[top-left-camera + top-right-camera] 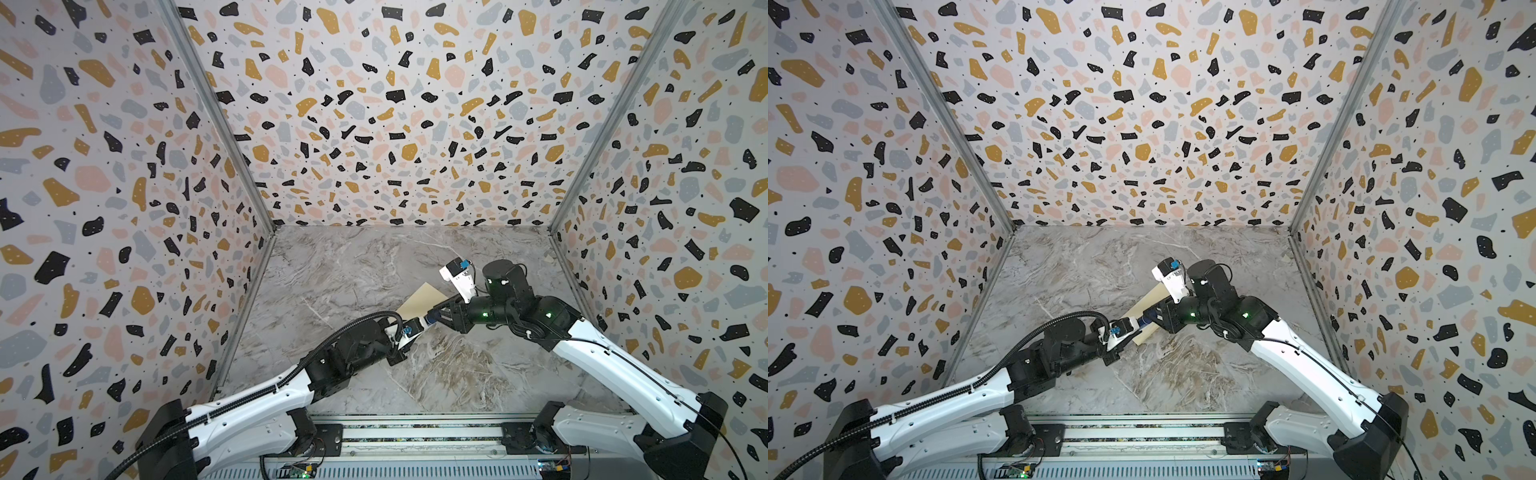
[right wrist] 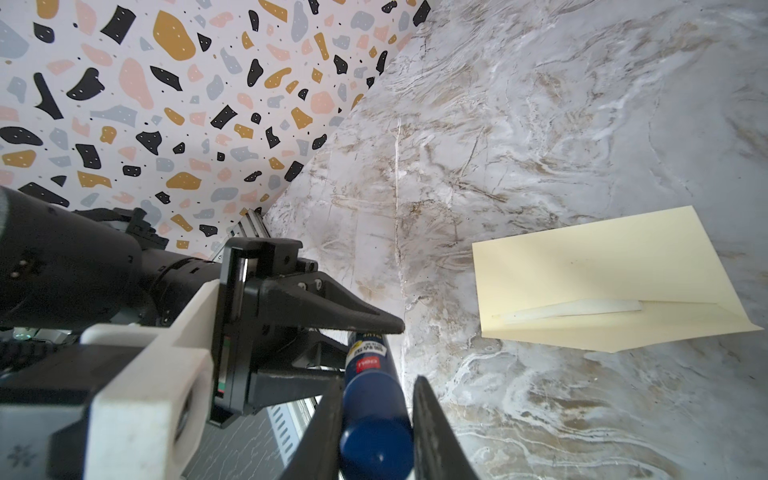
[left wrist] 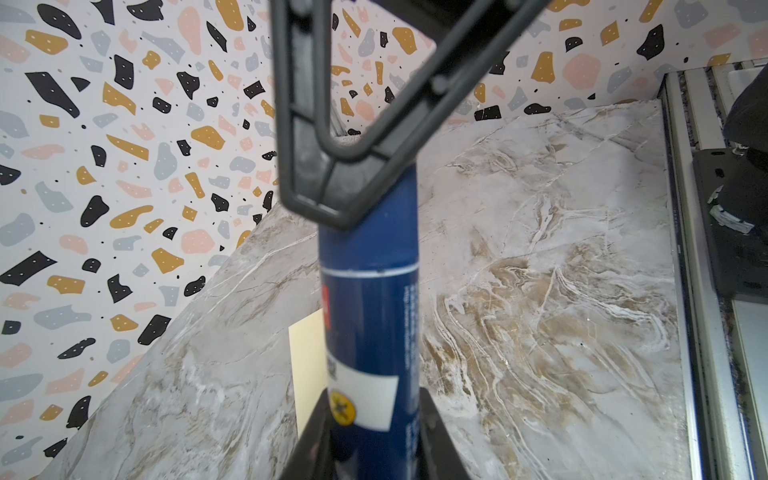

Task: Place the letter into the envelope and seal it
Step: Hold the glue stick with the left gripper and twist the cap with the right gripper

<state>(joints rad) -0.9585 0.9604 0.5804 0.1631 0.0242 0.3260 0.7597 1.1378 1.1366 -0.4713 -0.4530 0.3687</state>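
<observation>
My left gripper needs to open and take hold near the white ring point(image 3: 370, 272) before uncapping, since it is holding the glue stick by the labelled end, far from the cap.
A pale yellow envelope point(image 2: 594, 274) lies flat on the marble table point(image 1: 340, 274), in both top views partly under the two wrists point(image 1: 419, 300) point(image 1: 1152, 301). A thin whitish strip shows along its flap fold. The letter is hidden. Above the table a dark blue glue stick point(image 1: 430, 321) point(image 3: 370, 299) hangs level between the arms. My left gripper point(image 3: 370, 419) point(image 1: 419, 324) is shut on its labelled end. My right gripper point(image 2: 376, 415) point(image 1: 436, 318) is shut on the plain blue end, its fingers point(image 3: 345, 166) around the far end in the left wrist view.
Terrazzo-patterned walls point(image 1: 124, 208) close in the table on three sides. A metal rail point(image 1: 415, 436) with both arm bases runs along the front edge. Bare marble point(image 1: 1183, 374) lies in front of the grippers.
</observation>
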